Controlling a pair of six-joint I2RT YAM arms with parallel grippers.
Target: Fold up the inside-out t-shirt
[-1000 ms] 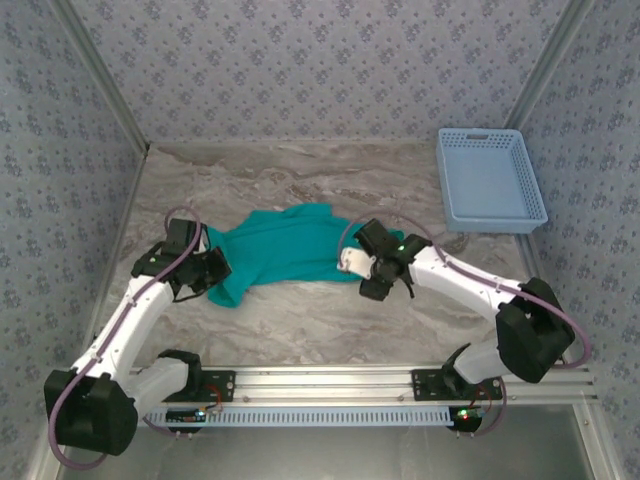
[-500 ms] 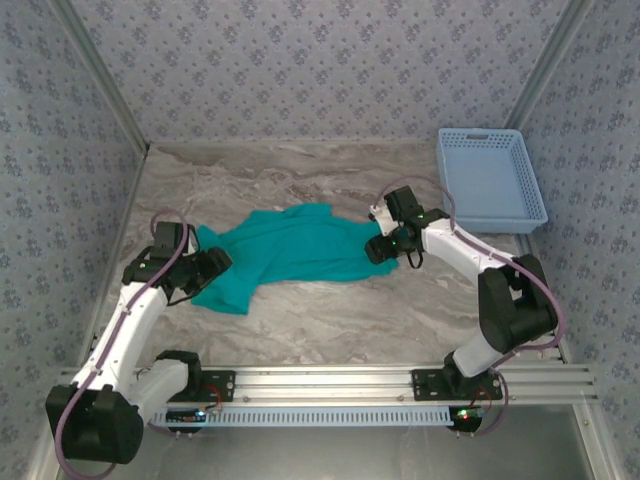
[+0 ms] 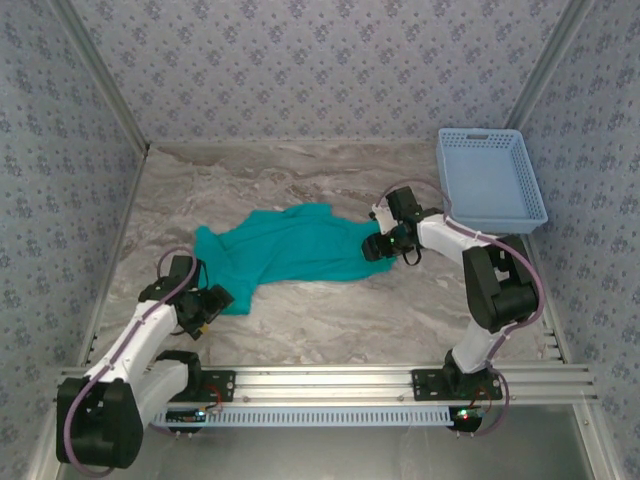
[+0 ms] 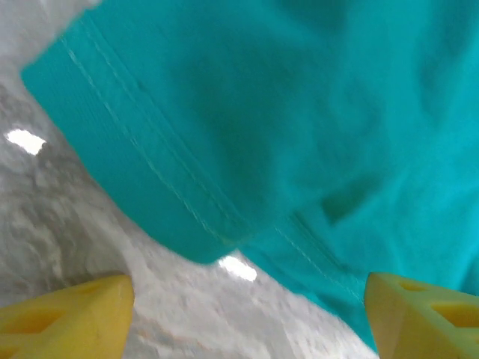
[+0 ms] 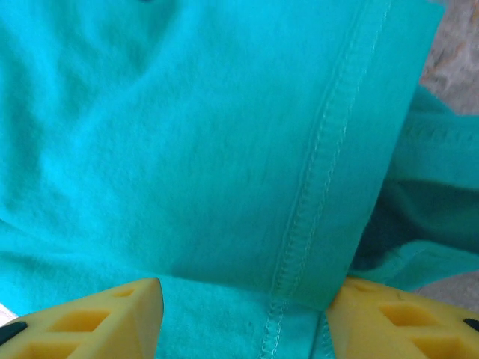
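Next, my left gripper grabs the t-shirt's hemmed edge (image 4: 179, 198) and lifts together with my right gripper to spread the t-shirt before folding, as it lies bunched up in a narrow heap.
The teal-green inside-out t-shirt (image 3: 290, 250) lies crumpled across the middle of the marble table (image 3: 330, 320). My left gripper (image 3: 212, 300) sits just off the shirt's near-left corner. In the left wrist view it (image 4: 247, 299) is open over bare marble, and the hemmed shirt edge (image 4: 284, 112) lies beyond its yellow fingertips (image 4: 82, 307). My right gripper (image 3: 372, 247) rests at the shirt's right edge. In the right wrist view it (image 5: 245, 299) is open with stitched fabric (image 5: 187, 149) spread between and under its fingers (image 5: 97, 321). The white tag is hidden.
A light blue plastic basket (image 3: 490, 180) stands at the back right, close behind the right arm. Patterned walls enclose the table on three sides. Bare marble stretches in front of the shirt and along the back.
The right gripper moved toward the back right, over the shirt's right edge, and has stayed there. The left gripper let go of the near-left corner and drew back toward the front.
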